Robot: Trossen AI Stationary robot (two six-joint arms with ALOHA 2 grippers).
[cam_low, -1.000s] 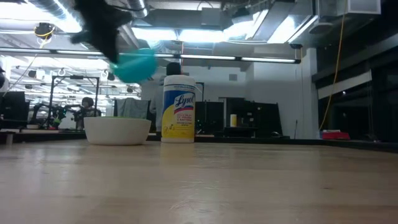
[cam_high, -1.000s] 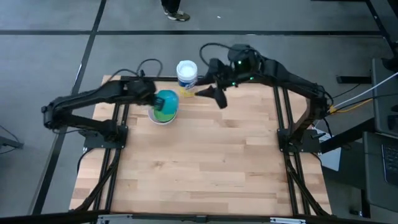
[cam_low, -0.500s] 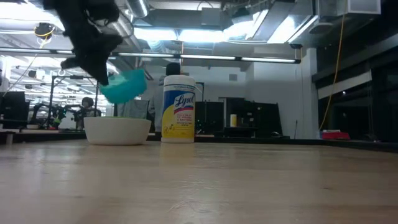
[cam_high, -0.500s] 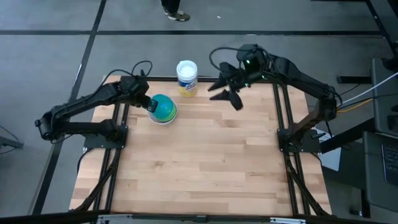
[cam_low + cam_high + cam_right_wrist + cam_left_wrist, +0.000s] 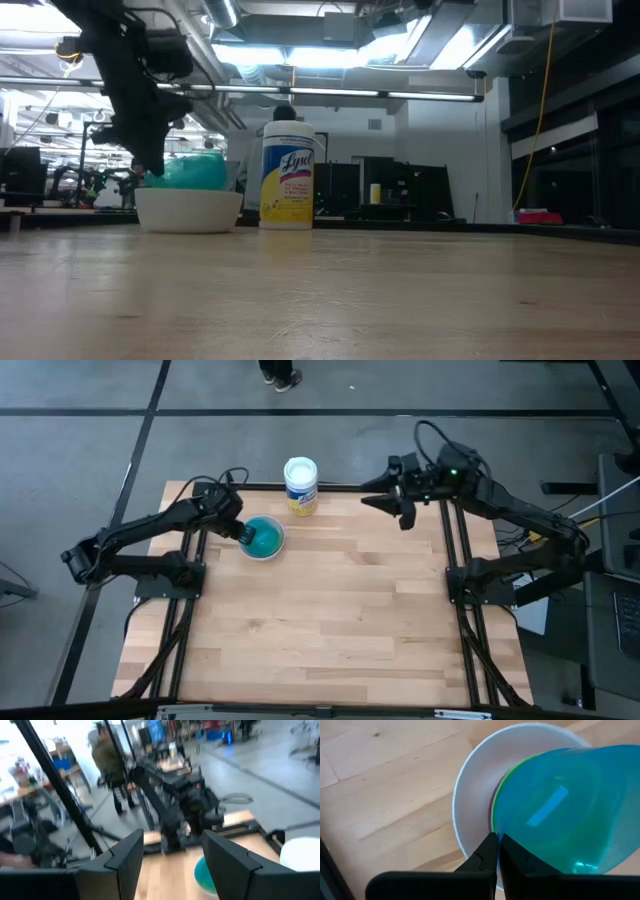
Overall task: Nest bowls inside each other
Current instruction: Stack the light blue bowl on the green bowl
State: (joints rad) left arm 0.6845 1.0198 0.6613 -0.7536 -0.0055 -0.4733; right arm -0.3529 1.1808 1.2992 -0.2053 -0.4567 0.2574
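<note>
Next, my left gripper opens, takes hold again and settles the teal bowl level inside the white bowl (image 5: 476, 802), because the teal bowl slants up past the white bowl's rim.
A white bowl (image 5: 268, 552) (image 5: 188, 211) stands at the table's far left. The rims of a red bowl (image 5: 491, 806) and a green bowl (image 5: 504, 784) show inside it. A teal bowl (image 5: 265, 537) (image 5: 190, 170) sits on top of them, its lower part behind the white bowl's rim in the low view. My left gripper (image 5: 243, 532) (image 5: 496, 851) is shut on the teal bowl. My right gripper (image 5: 390, 507) (image 5: 172, 865) stands open and empty, high over the table's far right part. My left gripper pinches the teal bowl's rim (image 5: 507, 837) between its two fingers, on the side toward the table's left edge. The fingers (image 5: 487, 855) slant down from above and from the left. The bowl sits tilted inside the white bowl; whether it rests on the bowls beneath I cannot tell.
A tall white wipes container (image 5: 300, 484) (image 5: 287, 176) with a yellow label stands just right of the bowls, near the far edge. The wooden table (image 5: 330, 620) stretches bare toward its near edge. A person (image 5: 107, 757) stands in the room beyond.
My left gripper has come down and toward the table's left with the teal bowl, which was held clear above the white bowl and has sunk into it. My right gripper has drawn away from the container toward the table's right edge, still open.
</note>
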